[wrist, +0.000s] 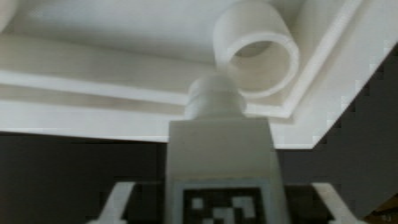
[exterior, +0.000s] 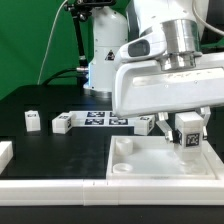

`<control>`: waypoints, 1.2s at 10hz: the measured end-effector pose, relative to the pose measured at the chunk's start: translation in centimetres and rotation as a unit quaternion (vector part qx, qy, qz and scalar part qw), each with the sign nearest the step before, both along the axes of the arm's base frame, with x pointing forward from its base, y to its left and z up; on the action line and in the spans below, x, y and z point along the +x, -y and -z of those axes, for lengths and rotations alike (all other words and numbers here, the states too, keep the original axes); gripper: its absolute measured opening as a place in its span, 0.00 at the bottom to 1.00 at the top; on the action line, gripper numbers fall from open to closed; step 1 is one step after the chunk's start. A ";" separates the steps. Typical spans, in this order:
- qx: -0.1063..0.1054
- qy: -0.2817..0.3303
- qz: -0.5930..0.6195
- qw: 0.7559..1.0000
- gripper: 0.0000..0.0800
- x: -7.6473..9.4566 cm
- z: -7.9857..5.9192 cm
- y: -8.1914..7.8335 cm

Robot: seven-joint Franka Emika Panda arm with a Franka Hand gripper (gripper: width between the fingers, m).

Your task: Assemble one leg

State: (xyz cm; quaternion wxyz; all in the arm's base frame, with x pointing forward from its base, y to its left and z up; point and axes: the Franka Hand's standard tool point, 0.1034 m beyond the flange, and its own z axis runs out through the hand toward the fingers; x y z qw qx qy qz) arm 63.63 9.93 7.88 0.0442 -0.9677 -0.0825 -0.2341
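The leg will stand in the white panel's round corner socket [exterior: 197, 167] [wrist: 263, 66], close to the front rail. I need to then let go of it with my gripper.
My gripper [exterior: 187, 126] is shut on a leg [exterior: 189, 140], a small white post with a black-and-white tag on its face. It holds the leg just above the near right corner of the wide white panel [exterior: 140, 165]. In the wrist view the leg [wrist: 222, 150] stands between my two fingers [wrist: 125, 200], the gripper [wrist: 222, 203] closed round it. Its round peg [wrist: 214, 95] points at the panel's round corner socket [wrist: 263, 55] and sits just beside it. I cannot tell whether the peg touches the panel [wrist: 107, 60].
Three more legs [exterior: 32, 120], [exterior: 62, 124], [exterior: 145, 124] lie on the black table beyond the panel. The marker board [exterior: 95, 120] lies between them. A white rail [exterior: 50, 186] runs along the front, with another piece [exterior: 5, 152] at the exterior view's left.
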 end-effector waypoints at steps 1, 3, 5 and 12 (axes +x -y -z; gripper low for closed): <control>-0.001 0.005 -0.001 1.000 0.36 -0.1 0.3 -0.2; -0.002 0.033 0.001 0.999 0.36 0.0 0.3 -0.5; -0.001 0.033 -0.006 0.999 0.36 -0.1 0.3 -1.4; -0.003 0.021 -0.008 1.000 0.36 -1.0 0.8 -1.3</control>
